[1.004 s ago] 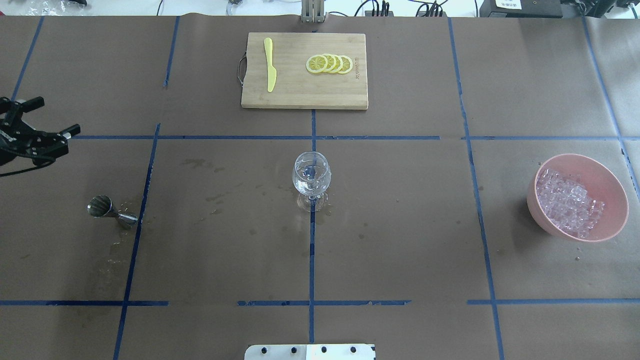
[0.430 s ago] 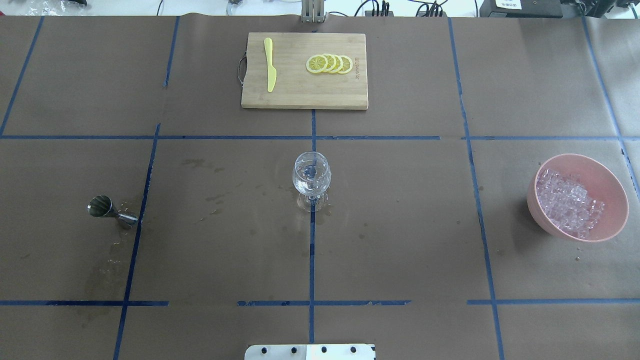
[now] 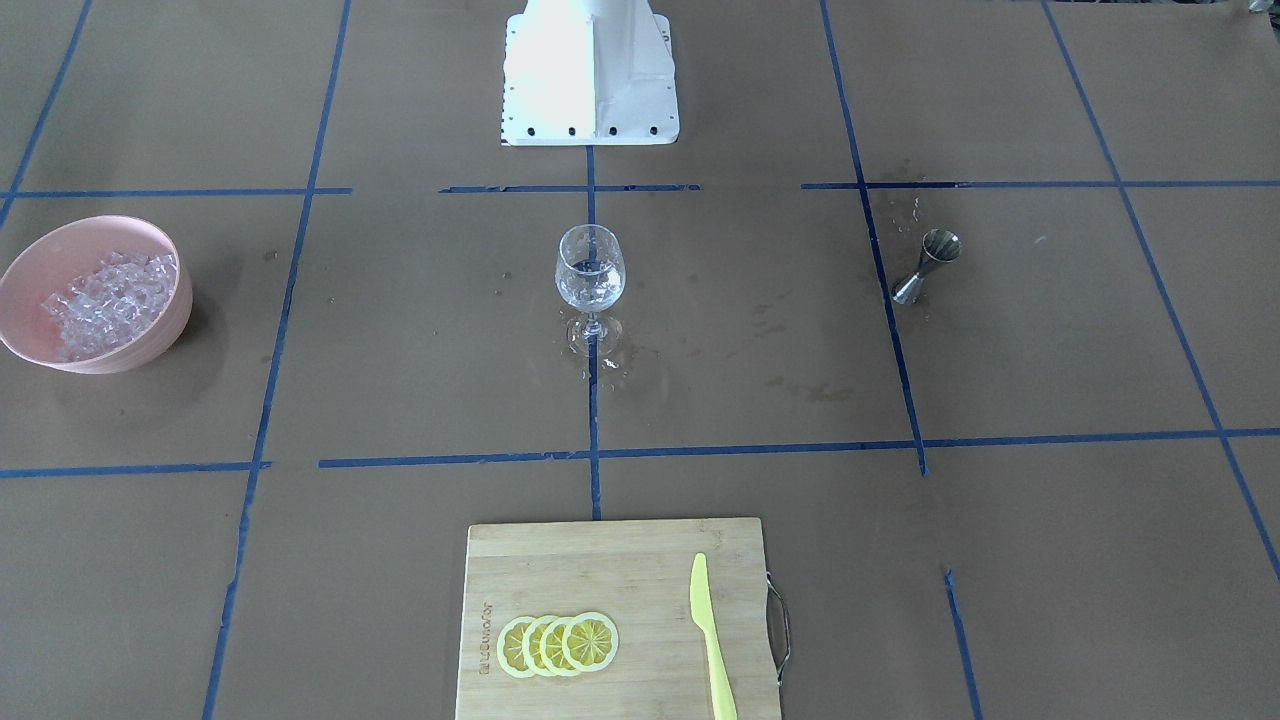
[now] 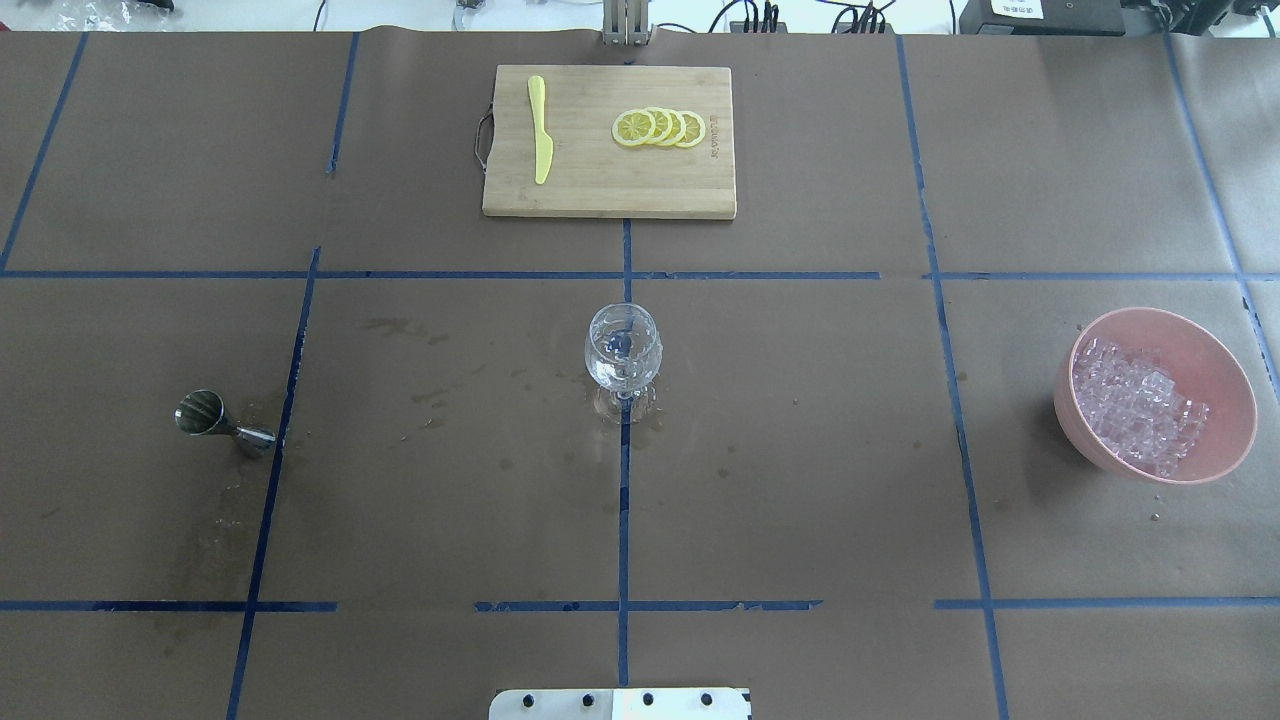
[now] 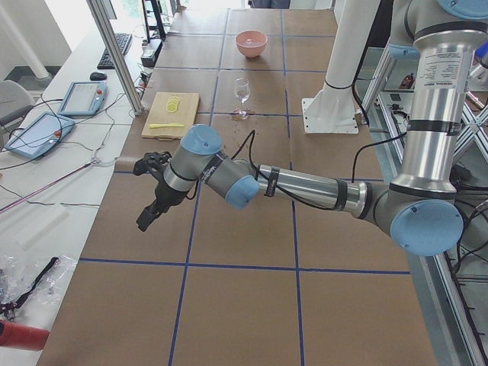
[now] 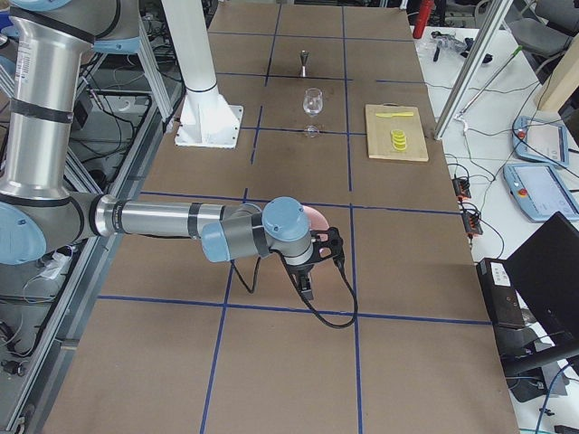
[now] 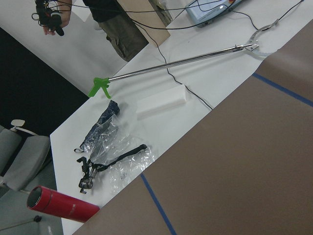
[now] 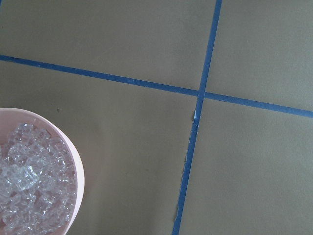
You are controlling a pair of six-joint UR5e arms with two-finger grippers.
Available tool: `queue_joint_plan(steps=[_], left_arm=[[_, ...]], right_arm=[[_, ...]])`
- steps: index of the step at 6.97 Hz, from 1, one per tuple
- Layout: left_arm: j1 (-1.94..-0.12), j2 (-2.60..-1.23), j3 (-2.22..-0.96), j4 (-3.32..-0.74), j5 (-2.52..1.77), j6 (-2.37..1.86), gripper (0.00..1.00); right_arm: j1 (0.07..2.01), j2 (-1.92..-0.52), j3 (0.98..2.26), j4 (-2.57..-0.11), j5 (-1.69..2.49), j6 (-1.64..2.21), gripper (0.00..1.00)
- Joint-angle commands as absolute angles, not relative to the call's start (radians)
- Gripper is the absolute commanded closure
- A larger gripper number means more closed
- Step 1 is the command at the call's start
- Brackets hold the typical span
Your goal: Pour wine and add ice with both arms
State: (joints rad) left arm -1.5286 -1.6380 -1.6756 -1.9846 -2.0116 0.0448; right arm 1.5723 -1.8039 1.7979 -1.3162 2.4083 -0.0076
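Note:
The robot's right gripper will next reach into the middle of the pink bowl [image 3: 86, 312] [image 8: 20, 176] and close on the heaped ice there.
A clear stemmed wine glass [image 4: 622, 350] stands at the table's middle, also seen in the front-facing view [image 3: 590, 270]. The ice [image 4: 1140, 405] is heaped in a pink bowl [image 4: 1235, 395] at the right; the right wrist view shows the ice [image 8: 29, 181] at its lower left. A steel jigger [image 4: 215, 420] stands at the left. Neither arm shows in the overhead view. My left gripper [image 5: 145, 219] hangs over the table's left end, far from the glass. My right gripper [image 6: 306, 287] hangs just beside the bowl [image 6: 317, 217]. Both are open.
A bamboo cutting board [image 4: 610, 190] at the far middle holds lemon slices [image 4: 658, 128] and a yellow knife [image 4: 540, 130]. The white pedestal base [image 3: 590, 75] sits at the robot's edge. Wet stains surround the glass. A white bench [image 7: 161, 73] with a grabber tool lies past the far edge.
The left gripper, at the overhead view's left edge one second ago, has moved out of that view to the left. The glass, jigger and bowl have not moved.

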Motion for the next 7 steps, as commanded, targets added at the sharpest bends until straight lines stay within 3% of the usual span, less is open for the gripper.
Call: queue_joint_plan(steps=[1, 2, 4, 5, 7], left_arm=[[-1.54, -1.653, -1.672, -1.602, -2.131, 0.054, 0.0], [-1.548, -1.645, -1.681, -1.5, -2.164, 0.058, 0.0], [-1.61, -1.495, -1.696, -1.515, -2.403, 0.183, 0.0], [-1.618, -1.439, -1.763, -1.517, -2.405, 0.193, 0.0], [-1.618, -1.453, -1.77, -1.514, -2.395, 0.186, 0.0]], right_arm=[[1.572, -1.804, 1.796, -1.316, 2.41, -0.009, 0.0], [1.572, -1.804, 1.798, -1.316, 2.41, -0.009, 0.0], [1.572, -1.804, 1.802, -1.316, 2.413, -0.008, 0.0], [1.572, -1.802, 1.815, -1.316, 2.416, -0.006, 0.0], [1.545, -1.799, 1.915, -1.316, 2.463, 0.144, 0.0]])
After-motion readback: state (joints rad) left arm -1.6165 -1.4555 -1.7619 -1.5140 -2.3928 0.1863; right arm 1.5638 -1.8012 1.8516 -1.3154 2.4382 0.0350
